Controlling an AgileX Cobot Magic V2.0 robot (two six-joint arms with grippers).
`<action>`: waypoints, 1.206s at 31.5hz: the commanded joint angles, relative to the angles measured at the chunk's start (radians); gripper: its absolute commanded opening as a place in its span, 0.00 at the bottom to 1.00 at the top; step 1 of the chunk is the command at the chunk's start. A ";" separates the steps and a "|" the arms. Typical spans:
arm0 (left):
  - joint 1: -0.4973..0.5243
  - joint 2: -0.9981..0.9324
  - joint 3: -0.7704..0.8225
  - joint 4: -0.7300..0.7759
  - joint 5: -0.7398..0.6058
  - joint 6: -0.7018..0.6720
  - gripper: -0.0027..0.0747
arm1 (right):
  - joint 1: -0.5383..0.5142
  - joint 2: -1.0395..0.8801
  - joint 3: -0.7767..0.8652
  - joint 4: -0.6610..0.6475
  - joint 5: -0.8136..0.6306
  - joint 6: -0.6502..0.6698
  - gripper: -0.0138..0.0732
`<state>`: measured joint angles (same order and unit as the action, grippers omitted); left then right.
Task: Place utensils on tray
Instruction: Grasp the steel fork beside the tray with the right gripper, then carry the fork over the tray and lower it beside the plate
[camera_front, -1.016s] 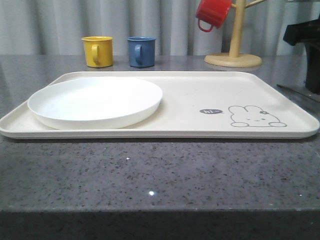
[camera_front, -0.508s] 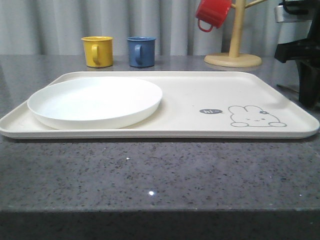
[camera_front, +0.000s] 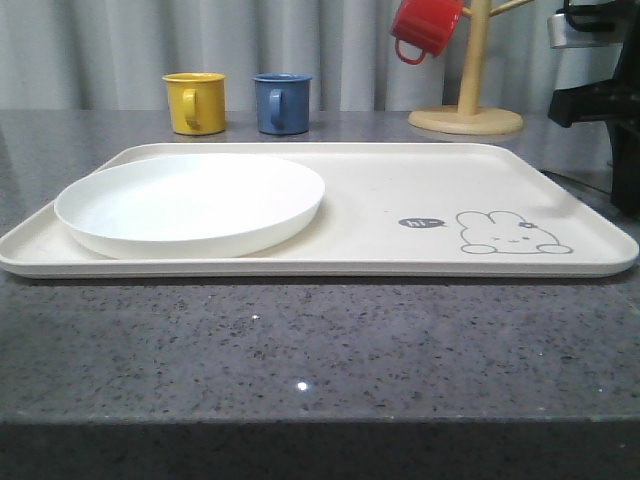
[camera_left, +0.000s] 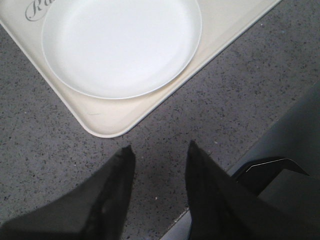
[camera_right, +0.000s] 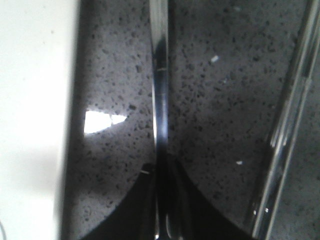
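My right gripper is going to set the shiny utensil, now low over the counter just off the tray, down on the cream tray (camera_front: 380, 210) between the white plate and the rabbit drawing.
The cream tray (camera_front: 400, 190) with the rabbit drawing lies across the grey counter, and its pale edge (camera_right: 30, 100) runs beside my right gripper. My right gripper (camera_right: 161, 170) is shut on the slim shiny handle of a utensil (camera_right: 160, 75) low over the counter, just off the tray; I cannot tell which utensil it is. Another shiny metal utensil (camera_right: 287, 120) lies on the counter a little further from the tray. My left gripper (camera_left: 160, 146) hangs open and empty over the counter by a tray corner (camera_left: 107, 127).
A round white plate (camera_front: 190, 205) fills the tray's left half. A yellow mug (camera_front: 195, 102) and a blue mug (camera_front: 281, 102) stand behind the tray. A wooden mug tree (camera_front: 466, 100) holds a red mug (camera_front: 425, 25). The right arm (camera_front: 600, 100) is at the right edge.
The right arm shifted leftward into the front view during the first half second, then held nearly still. Tray, plate and mugs have not moved.
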<state>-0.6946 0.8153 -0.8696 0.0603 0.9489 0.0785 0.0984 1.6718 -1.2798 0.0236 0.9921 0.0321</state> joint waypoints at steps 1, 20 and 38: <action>-0.009 -0.001 -0.024 0.000 -0.057 -0.010 0.36 | 0.003 -0.067 -0.057 0.001 0.030 -0.011 0.16; -0.009 -0.001 -0.024 0.000 -0.057 -0.010 0.36 | 0.271 -0.095 -0.233 0.134 0.126 0.050 0.16; -0.009 -0.001 -0.024 0.000 -0.057 -0.010 0.36 | 0.379 0.055 -0.238 0.142 -0.015 0.377 0.16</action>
<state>-0.6946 0.8153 -0.8696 0.0603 0.9489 0.0785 0.4631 1.7519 -1.4839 0.1565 1.0313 0.3646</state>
